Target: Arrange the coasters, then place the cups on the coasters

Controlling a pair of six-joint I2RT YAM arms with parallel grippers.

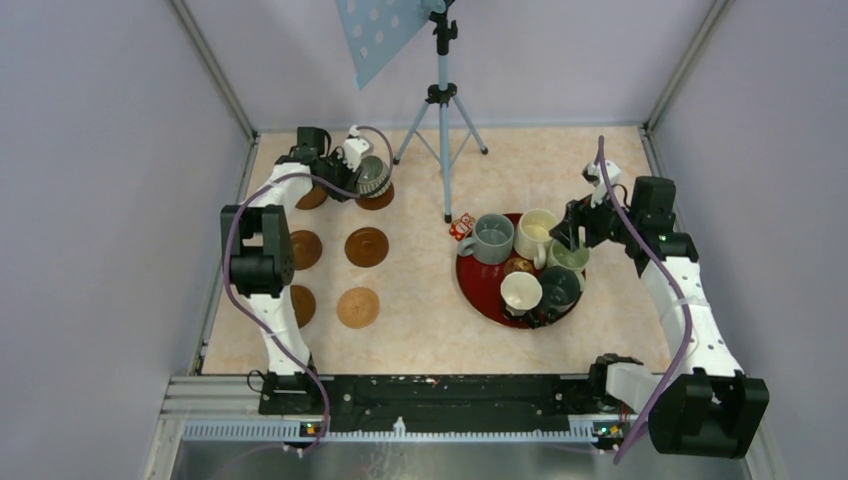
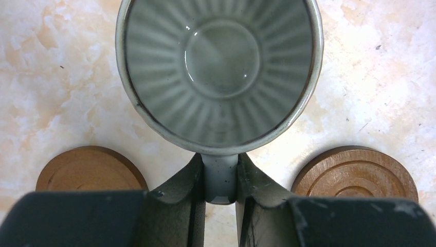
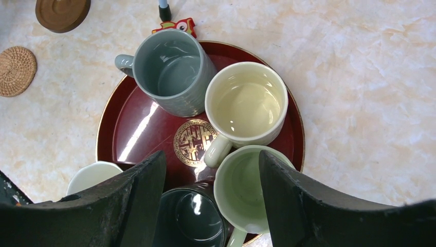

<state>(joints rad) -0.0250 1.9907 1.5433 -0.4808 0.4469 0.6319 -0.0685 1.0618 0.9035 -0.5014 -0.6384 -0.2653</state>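
Observation:
Next, I release the ribbed grey cup with my left gripper on the brown coaster [image 1: 376,193] nearest the tripod.
My left gripper [image 2: 220,165] is shut on the handle of the ribbed grey cup [image 2: 218,72], held upright at the far left of the table [image 1: 373,177], by the far right coaster [image 1: 380,199]. Brown wooden coasters [image 2: 90,167] [image 2: 355,172] show on either side of the fingers. More coasters [image 1: 366,246] [image 1: 304,248] lie in two columns nearer the arm. My right gripper [image 3: 212,159] hangs open over the red tray [image 3: 139,128], above the pale green cup [image 3: 247,190] and dark teal cup [image 3: 193,216]. Grey-green [image 3: 172,69], cream [image 3: 247,103] and white [image 3: 92,175] cups also stand there.
A tripod [image 1: 441,120] stands at the back centre, one foot [image 3: 163,10] near the tray. A small red owl figure [image 3: 175,25] lies beside the tray's far rim. A woven round mat [image 3: 15,72] lies left of the tray. Walls close in the table on three sides.

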